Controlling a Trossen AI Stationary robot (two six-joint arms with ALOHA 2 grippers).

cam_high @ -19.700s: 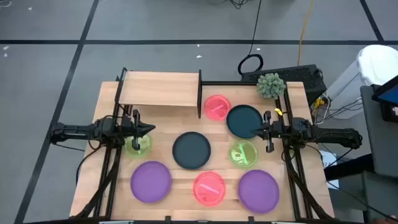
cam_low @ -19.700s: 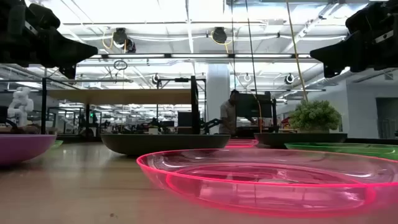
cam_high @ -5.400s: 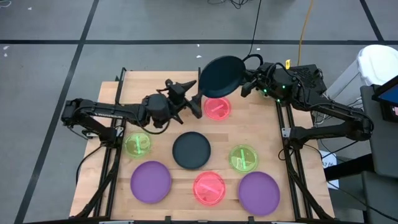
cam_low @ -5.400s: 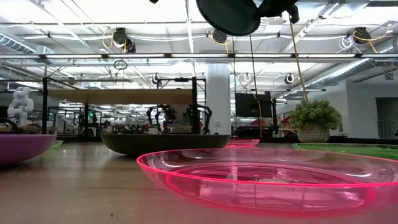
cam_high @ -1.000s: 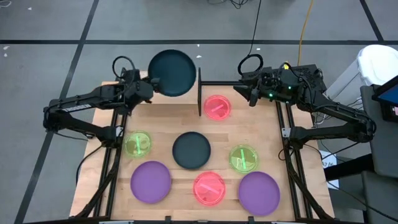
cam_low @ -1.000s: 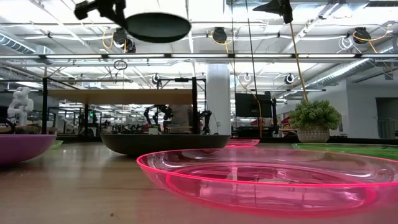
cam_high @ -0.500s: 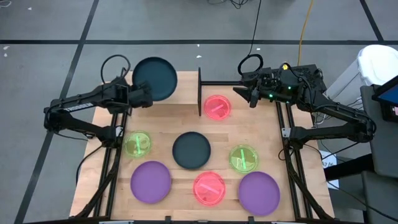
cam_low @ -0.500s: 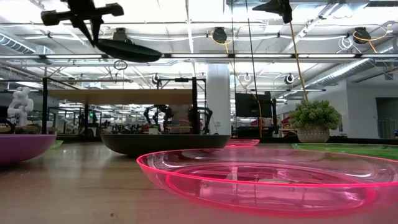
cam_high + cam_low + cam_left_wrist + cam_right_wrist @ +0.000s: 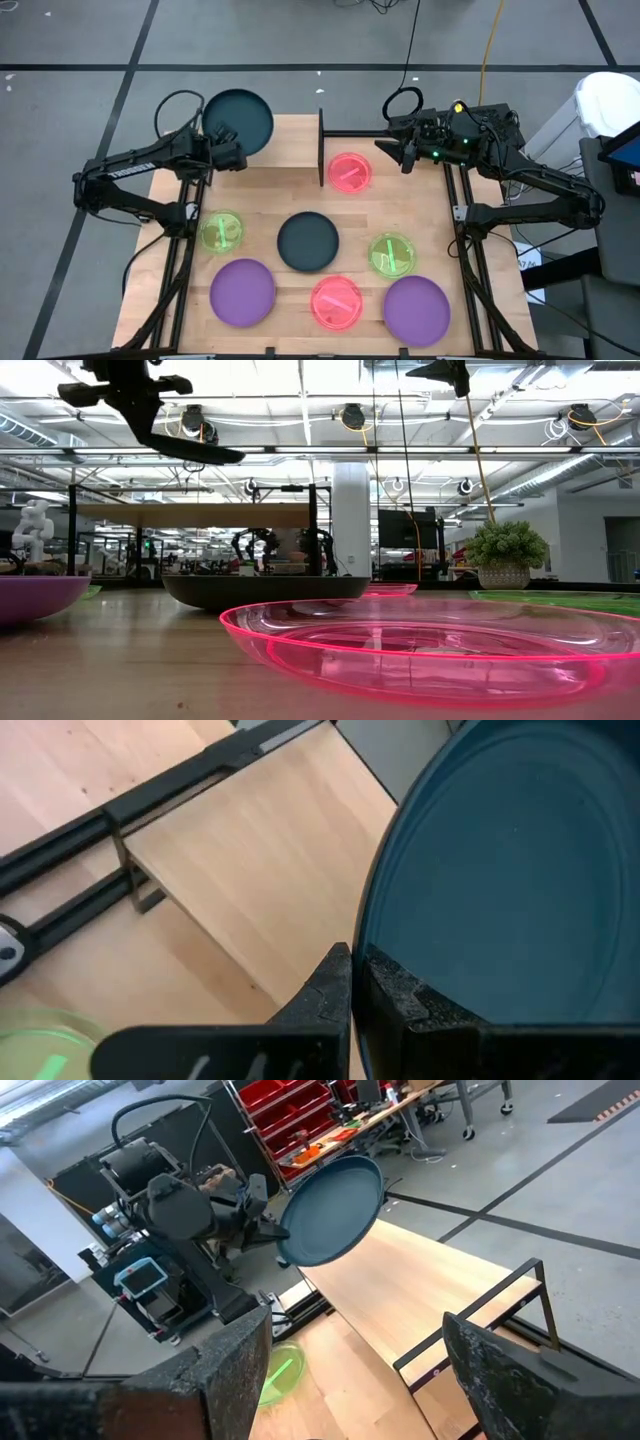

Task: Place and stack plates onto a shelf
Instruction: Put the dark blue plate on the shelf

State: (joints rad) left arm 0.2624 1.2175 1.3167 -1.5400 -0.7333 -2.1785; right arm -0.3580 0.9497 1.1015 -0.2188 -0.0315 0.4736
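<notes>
Next, my left gripper lets go of the dark teal plate on the bare shelf board (image 9: 233,140), away from the black upright frame.
My left gripper (image 9: 226,150) is shut on a dark teal plate (image 9: 238,120), held high over the left end of the shelf (image 9: 282,150). The shelf is a light-wood board with a black upright panel (image 9: 320,150), at the table's far left. My right gripper (image 9: 392,153) hangs open and empty above the far right. On the table lie a pink plate (image 9: 348,172), a second dark plate (image 9: 307,241), green plates (image 9: 222,232) (image 9: 391,252), purple plates (image 9: 242,291) (image 9: 415,308) and a near pink plate (image 9: 336,302). My left gripper pinches the dark teal plate's rim (image 9: 362,982) between its two fingers, one on the plate's upper face and one beneath. The fingers come from the near-left side at the plate's near edge. The plate (image 9: 190,450) is lifted clear and tilted, reaching out beyond the fingers.
A potted plant (image 9: 505,555) stands at the table's far right, beneath my right arm. Cables loop on the floor (image 9: 403,100) beyond the far edge. The shelf board (image 9: 250,850) lies bare under the held plate.
My left gripper has carried the dark teal plate toward the table's left edge and down, rolling its wrist. The plate, near level a second ago, now slants. My right gripper has risen, moved aside and opened.
</notes>
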